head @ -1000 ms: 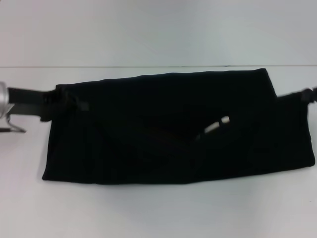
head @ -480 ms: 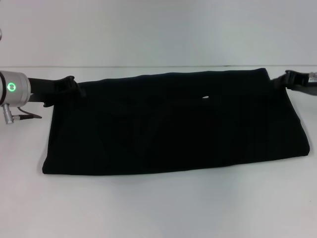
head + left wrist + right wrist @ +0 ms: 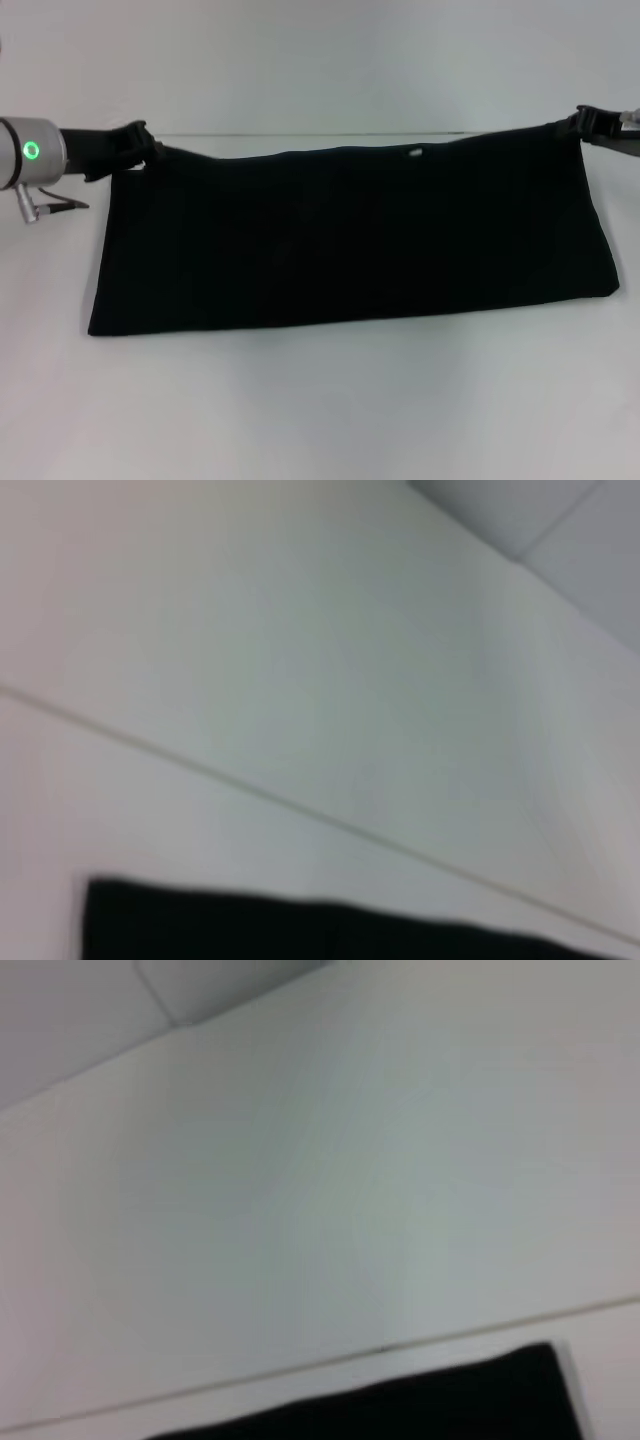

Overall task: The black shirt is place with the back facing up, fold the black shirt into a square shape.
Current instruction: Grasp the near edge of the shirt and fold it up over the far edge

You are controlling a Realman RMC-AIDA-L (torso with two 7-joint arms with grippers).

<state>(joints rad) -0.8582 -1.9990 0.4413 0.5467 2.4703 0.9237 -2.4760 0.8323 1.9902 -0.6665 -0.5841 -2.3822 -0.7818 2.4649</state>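
Next, my left gripper lets go of the black shirt's far corner on the white table [image 3: 162, 154], just in front of the pale wall.
The black shirt [image 3: 350, 240] is a long folded band across the white table in the head view. Its far edge is pulled taut between both grippers and its near edge rests on the table. My left gripper [image 3: 143, 150] is shut on the far left corner. My right gripper [image 3: 578, 123] is shut on the far right corner, near the view's edge. A small pale spot [image 3: 415, 153] shows on the far edge. In the left wrist view only a strip of the black shirt [image 3: 300, 930] shows, and another strip of the black shirt [image 3: 450, 1395] in the right wrist view.
The white table [image 3: 320, 410] runs in front of the shirt and to both sides. A thin seam runs across it by the grippers, and the white surface goes on beyond. The left arm's silver wrist with a green light [image 3: 30, 151] sticks out at the left.
Both grippers moved away from me, carrying the shirt's far edge with them. The fabric went from a deeper band to a stretched flat band.
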